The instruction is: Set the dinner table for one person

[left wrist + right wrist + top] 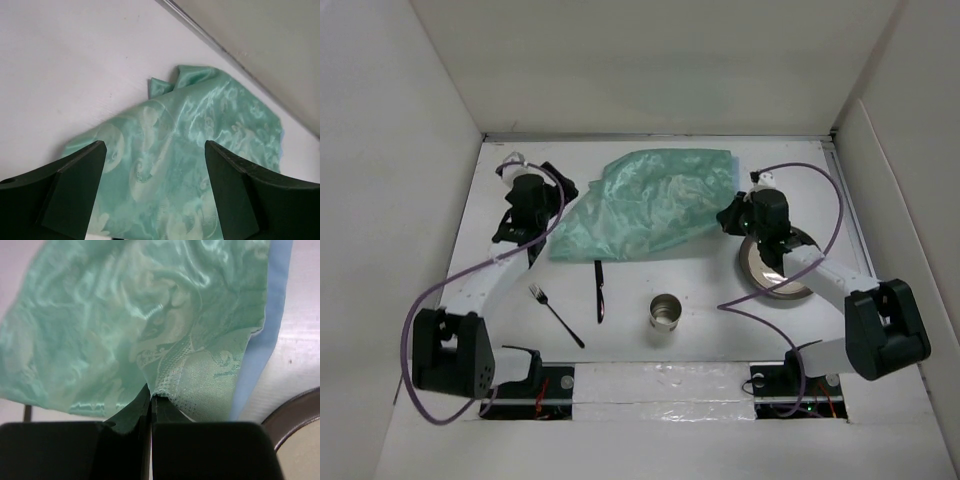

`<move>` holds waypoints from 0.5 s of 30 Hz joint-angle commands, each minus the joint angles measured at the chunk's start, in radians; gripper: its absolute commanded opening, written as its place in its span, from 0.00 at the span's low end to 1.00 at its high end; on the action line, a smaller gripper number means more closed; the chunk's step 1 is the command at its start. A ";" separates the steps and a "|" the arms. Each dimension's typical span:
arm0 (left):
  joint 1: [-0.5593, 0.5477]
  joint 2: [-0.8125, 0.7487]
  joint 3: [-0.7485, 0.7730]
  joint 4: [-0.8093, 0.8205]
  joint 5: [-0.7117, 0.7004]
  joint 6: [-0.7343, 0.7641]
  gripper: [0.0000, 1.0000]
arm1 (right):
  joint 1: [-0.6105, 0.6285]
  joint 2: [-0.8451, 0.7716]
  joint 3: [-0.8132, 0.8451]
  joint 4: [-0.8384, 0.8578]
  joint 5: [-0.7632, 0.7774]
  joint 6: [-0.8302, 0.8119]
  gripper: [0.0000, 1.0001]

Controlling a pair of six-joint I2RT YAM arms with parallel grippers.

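I should move my left gripper to the mat's near corner (553,257) (90,231) next, the one closest to the fork, and close it there.
A crumpled mint-green patterned cloth mat (650,203) lies at the back middle of the white dinner table (720,320). My right gripper (732,217) is shut on the mat's right edge (172,382), pinching the hem (151,396). My left gripper (535,225) is open at the mat's left end; in the left wrist view its fingers (75,175) stand wide apart over the cloth (175,165). A fork (555,315), a knife (600,290) and a metal cup (666,315) lie at the front. A plate (775,272) sits under my right arm.
White walls (400,150) close in the table on three sides. A metal strip (225,55) runs along the back wall's foot. The plate's rim (295,415) shows at the lower right of the right wrist view.
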 commanded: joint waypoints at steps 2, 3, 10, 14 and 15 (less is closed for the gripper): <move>0.004 -0.198 -0.177 0.056 -0.154 -0.187 0.79 | -0.010 -0.100 -0.033 0.119 0.028 -0.019 0.00; 0.004 -0.223 -0.208 0.056 -0.143 -0.216 0.79 | -0.010 -0.103 -0.041 0.122 0.028 -0.021 0.00; 0.004 -0.381 -0.461 0.067 -0.089 -0.420 0.58 | -0.019 -0.103 -0.060 0.134 -0.005 -0.025 0.00; 0.004 -0.416 -0.519 -0.046 -0.079 -0.434 0.42 | -0.019 -0.089 -0.066 0.157 -0.031 -0.025 0.00; 0.004 -0.383 -0.507 -0.060 -0.074 -0.417 0.41 | -0.019 -0.085 -0.063 0.163 -0.036 -0.022 0.00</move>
